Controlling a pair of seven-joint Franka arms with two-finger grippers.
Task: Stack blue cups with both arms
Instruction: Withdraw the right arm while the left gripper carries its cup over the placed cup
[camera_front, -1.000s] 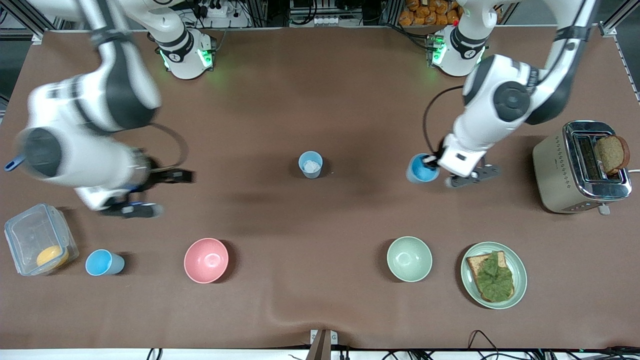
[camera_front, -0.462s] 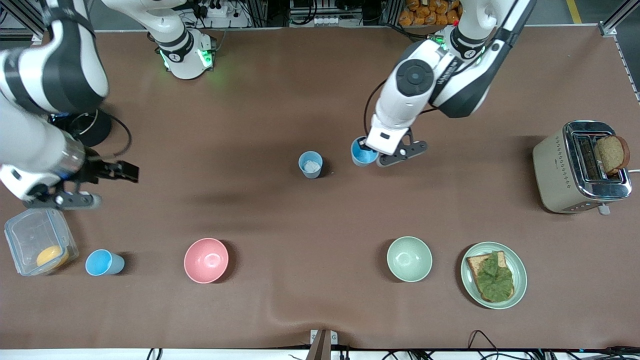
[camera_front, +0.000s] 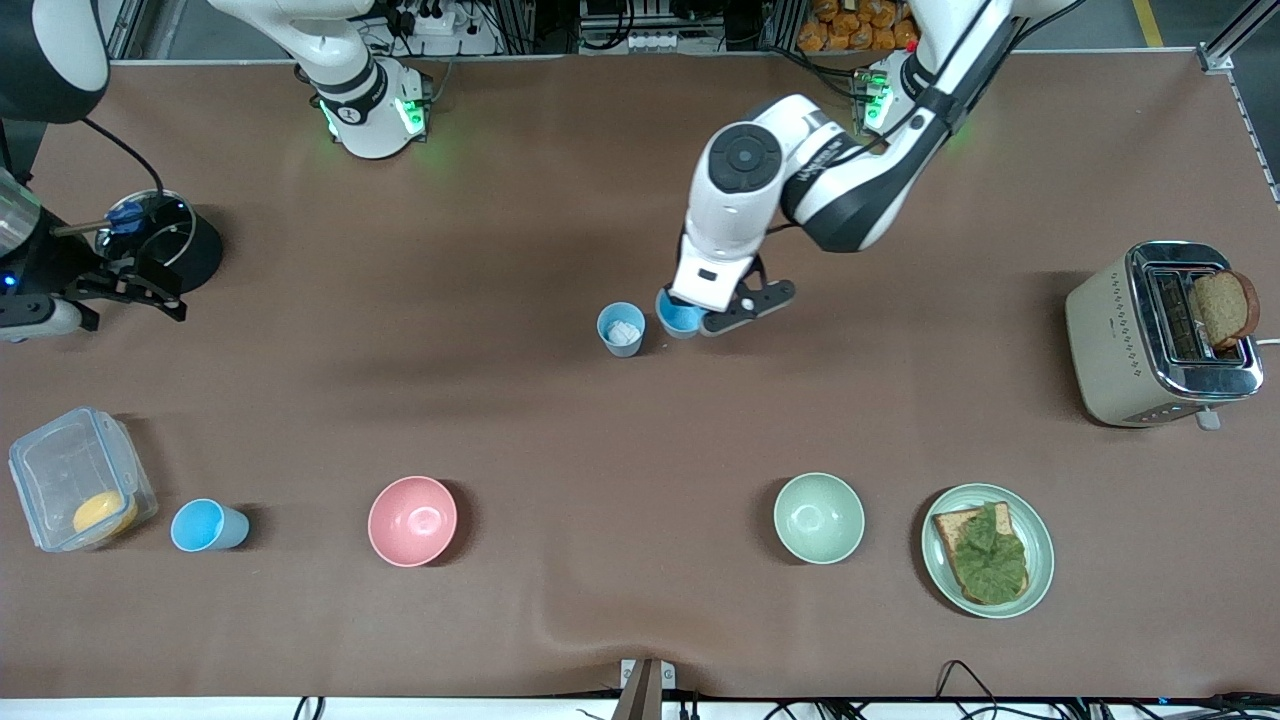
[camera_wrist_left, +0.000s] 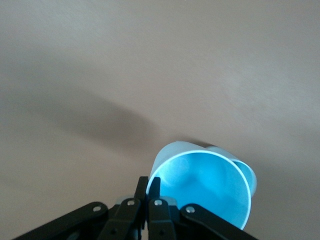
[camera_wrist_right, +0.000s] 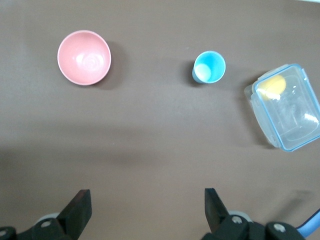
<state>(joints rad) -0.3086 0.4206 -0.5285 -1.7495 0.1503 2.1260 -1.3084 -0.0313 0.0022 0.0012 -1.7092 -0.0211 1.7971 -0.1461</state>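
Note:
I should use my left gripper to set the bright blue cup down inside the pale greyish-blue cup (camera_front: 617, 320) (camera_wrist_left: 247, 174) at the middle of the table. The bright blue cup is held just beside it now.
My left gripper (camera_front: 690, 318) is shut on the rim of a bright blue cup (camera_front: 678, 313) and holds it just beside a pale greyish-blue cup (camera_front: 621, 329) that stands upright at the table's middle with a whitish patch inside. In the left wrist view the held cup (camera_wrist_left: 205, 192) opens toward the camera, and its wall is pinched at my gripper (camera_wrist_left: 148, 184). My right gripper (camera_front: 120, 285) is open and empty, up over the right arm's end of the table. In the right wrist view my open gripper (camera_wrist_right: 146, 207) looks down on another sky-blue cup (camera_wrist_right: 209, 67).
That sky-blue cup (camera_front: 206, 526) stands between a clear lidded container (camera_front: 75, 480) and a pink bowl (camera_front: 412, 521). A pale green bowl (camera_front: 818, 517), a plate with toast (camera_front: 1040, 545) and a toaster (camera_front: 1150, 340) are toward the left arm's end.
My left gripper has carried the bright blue cup from near the toaster's side toward the middle, up to the pale cup. My right arm has drawn back toward its end of the table.

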